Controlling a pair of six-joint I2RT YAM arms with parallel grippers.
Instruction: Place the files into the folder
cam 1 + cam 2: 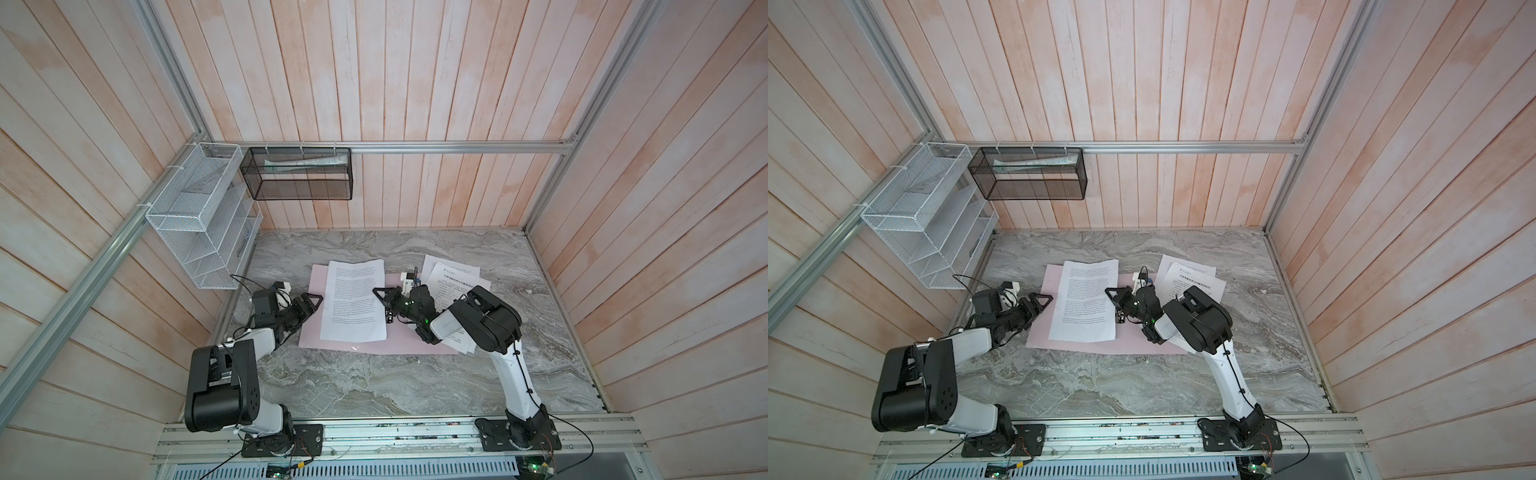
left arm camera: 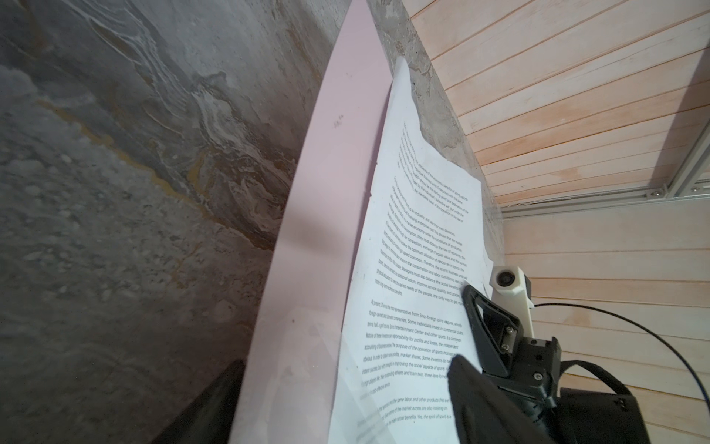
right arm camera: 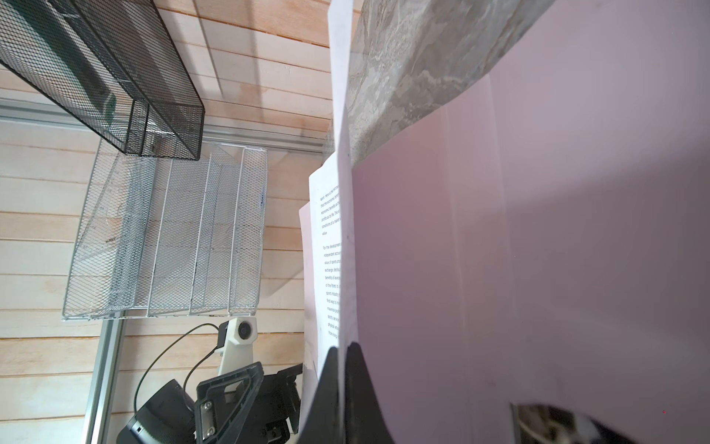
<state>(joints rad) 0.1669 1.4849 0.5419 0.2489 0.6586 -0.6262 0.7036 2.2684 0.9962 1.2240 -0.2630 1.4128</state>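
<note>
The robot's right gripper will set the white sheet down on the pink folder's half [image 1: 336, 308] next to the left gripper, near the folder's outer edge.
The pink folder [image 1: 415, 336] [image 1: 1142, 338] lies open and flat on the marble table. One white printed sheet of the files [image 1: 353, 303] [image 1: 1086, 299] rests on its left half. My right gripper [image 1: 379, 291] [image 3: 340, 353] is shut on that sheet's right edge, which stands up thin between the jaws. My left gripper [image 1: 316, 300] [image 2: 345, 361] is open at the folder's left edge, holding nothing; the folder [image 2: 326, 192] and sheet [image 2: 422, 238] run between its blurred fingers. More files [image 1: 455, 276] [image 1: 1187, 278] lie fanned to the right, partly under the right arm.
A white wire rack [image 1: 199, 216] hangs on the left wall and a black mesh basket [image 1: 299, 174] on the back rail. Wooden walls close in the marble table [image 1: 374, 386] on three sides. Both arm bases stand at the front edge.
</note>
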